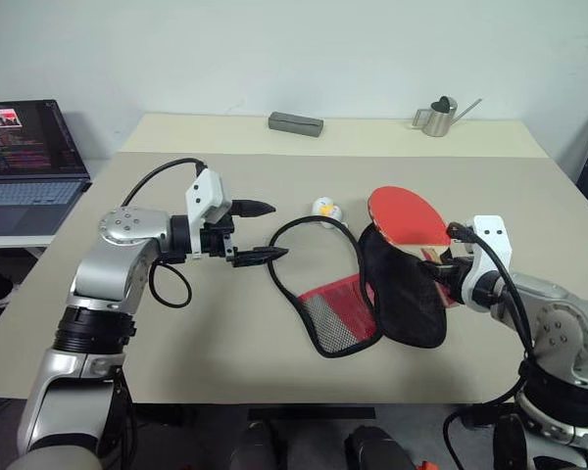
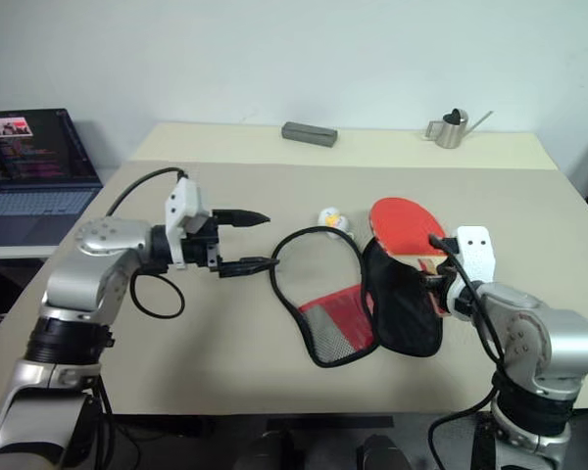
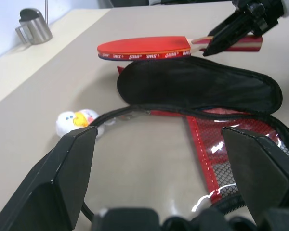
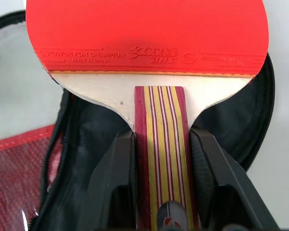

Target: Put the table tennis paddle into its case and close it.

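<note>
My right gripper is to release the table tennis paddle. It will let go inside the black half of the open case point(image 1: 416, 272), beside the red mesh panel.
The table tennis paddle point(image 1: 404, 215) has a red face and a striped wooden handle point(image 4: 164, 159). My right gripper point(image 4: 159, 139) is shut on that handle and holds the blade over the black half of its case point(image 1: 407, 294). The case lies open on the table, its red mesh panel point(image 1: 338, 313) spread toward the front. Its zipper rim point(image 1: 304, 227) loops out to the left. My left gripper point(image 1: 277, 230) hovers open at the end of that loop, holding nothing. Whether its lower finger touches the rim I cannot tell. A small white ball charm point(image 1: 324, 208) lies by the rim.
At the table's far edge lie a grey oblong box point(image 1: 295, 122) and a small metal watering can point(image 1: 438, 117). An open laptop point(image 1: 24, 162) sits on a separate surface at the left. The tan table point(image 1: 225, 333) has bare room in front of the case.
</note>
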